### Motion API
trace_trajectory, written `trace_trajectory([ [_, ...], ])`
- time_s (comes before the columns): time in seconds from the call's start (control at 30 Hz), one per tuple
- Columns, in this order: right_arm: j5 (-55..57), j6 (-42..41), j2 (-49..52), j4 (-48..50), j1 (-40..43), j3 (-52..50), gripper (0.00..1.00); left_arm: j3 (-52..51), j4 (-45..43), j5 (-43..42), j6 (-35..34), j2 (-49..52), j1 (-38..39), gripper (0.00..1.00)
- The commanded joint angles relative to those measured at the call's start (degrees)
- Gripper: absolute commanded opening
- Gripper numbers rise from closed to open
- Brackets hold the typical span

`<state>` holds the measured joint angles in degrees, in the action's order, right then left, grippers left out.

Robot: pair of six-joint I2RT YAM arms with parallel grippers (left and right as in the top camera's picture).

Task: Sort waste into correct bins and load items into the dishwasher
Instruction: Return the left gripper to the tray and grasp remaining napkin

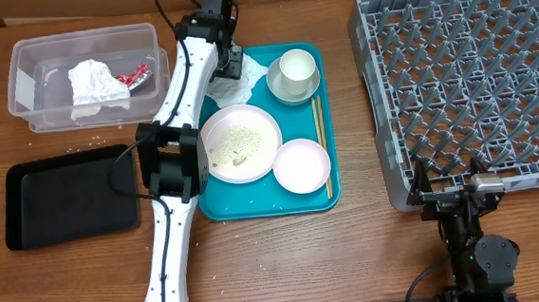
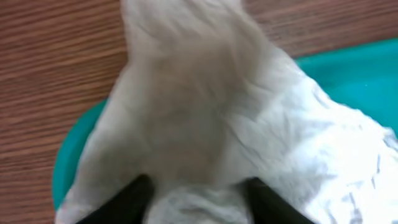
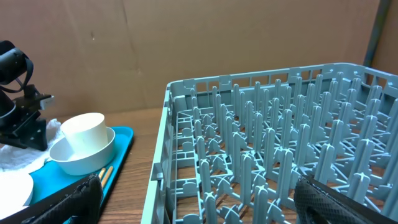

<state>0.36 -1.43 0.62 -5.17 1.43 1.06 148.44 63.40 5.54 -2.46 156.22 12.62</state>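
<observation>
The napkin spreads toward the cup's bowl while the left gripper pinches it by the tray's back corner, so the left gripper will regrasp it nearer that bowl [image 1: 253, 74].
A white paper napkin [image 1: 255, 73] lies on the back left corner of the teal tray [image 1: 254, 202]. My left gripper [image 1: 235, 63] is down on it. In the left wrist view the napkin [image 2: 205, 106] fills the frame, and my left gripper [image 2: 196, 186] stands half closed, with a fold of napkin bunched between the fingers and touching both. The plate [image 1: 240, 143] holds rice grains. One bowl [image 1: 301, 165] sits beside it; a cup [image 1: 297, 65] stands in the other bowl [image 1: 294, 90]. Chopsticks [image 1: 319, 128] lie along the tray's right side. My right gripper [image 1: 450, 172] is open at the dishwasher rack's [image 1: 474, 80] near edge.
The clear tub [image 1: 27, 82] at the back left holds another crumpled napkin [image 1: 94, 85] and a red sauce packet [image 1: 134, 77]. The black tray [image 1: 68, 194] lies in front of it. Loose rice grains [image 1: 88, 145] dot the table between them. The rack [image 3: 280, 143] fills the right wrist view.
</observation>
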Motion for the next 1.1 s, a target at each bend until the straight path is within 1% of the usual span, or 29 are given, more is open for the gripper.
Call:
trace_trajectory([
  [0.0,-0.07,0.39,-0.46,0.35,0.2,-0.59,1.0,-0.76,1.03,-2.49,0.79,1.38,-0.33,0.26],
  [0.03,-0.07,0.39,-0.46,0.35,0.2,-0.59,1.0,-0.76,1.57,-2.58,0.57,1.6,-0.31,0.04],
  [0.1,-0.07,0.37,-0.46,0.35,0.2,-0.59,1.0,-0.7,2.27,-2.58,-0.39,1.51,-0.33,0.04],
  [0.2,-0.07,0.39,-0.46,0.35,0.2,-0.59,1.0,0.83,3.91,-2.58,-3.69,-0.04,-0.35,0.04],
  [0.4,-0.07,0.39,-0.46,0.35,0.2,-0.59,1.0,4.13,5.31,-2.89,-5.51,-5.57,-0.59,0.05],
  [0.43,-0.07,0.39,-0.46,0.35,0.2,-0.59,1.0,4.13,5.14,-3.58,-5.46,-6.49,-0.59,0.19],
  [0.47,-0.07,0.37,-0.46,0.35,0.2,-0.59,1.0,4.13,4.94,-4.76,-5.46,-7.21,-0.59,0.38],
  [0.5,-0.07,0.37,-0.46,0.35,0.2,-0.59,1.0,4.13,4.9,-5.88,-5.29,-7.52,-0.59,0.44],
  [0.57,-0.07,0.39,-0.46,0.35,0.2,-0.59,1.0,4.07,4.96,-7.91,-5.25,-7.48,-0.44,0.52],
  [0.6,-0.07,0.37,-0.46,0.35,0.2,-0.59,1.0,3.61,4.96,-8.68,-5.25,-7.26,-0.31,0.59],
  [0.67,-0.07,0.39,-0.46,0.35,0.2,-0.59,1.0,2.8,5.25,-9.51,-5.27,-6.45,-0.07,0.67],
  [0.87,-0.07,0.39,-0.46,0.35,0.2,-0.59,1.0,2.34,6.64,-10.08,-5.51,-2.58,1.11,0.67],
  [0.97,-0.07,0.37,-0.46,0.35,0.2,-0.59,1.0,2.34,6.6,-10.01,-5.51,-0.7,1.95,0.65],
  [1.07,-0.07,0.39,-0.46,0.35,0.2,-0.59,1.0,2.34,6.38,-9.94,-5.51,0.7,2.69,0.65],
])
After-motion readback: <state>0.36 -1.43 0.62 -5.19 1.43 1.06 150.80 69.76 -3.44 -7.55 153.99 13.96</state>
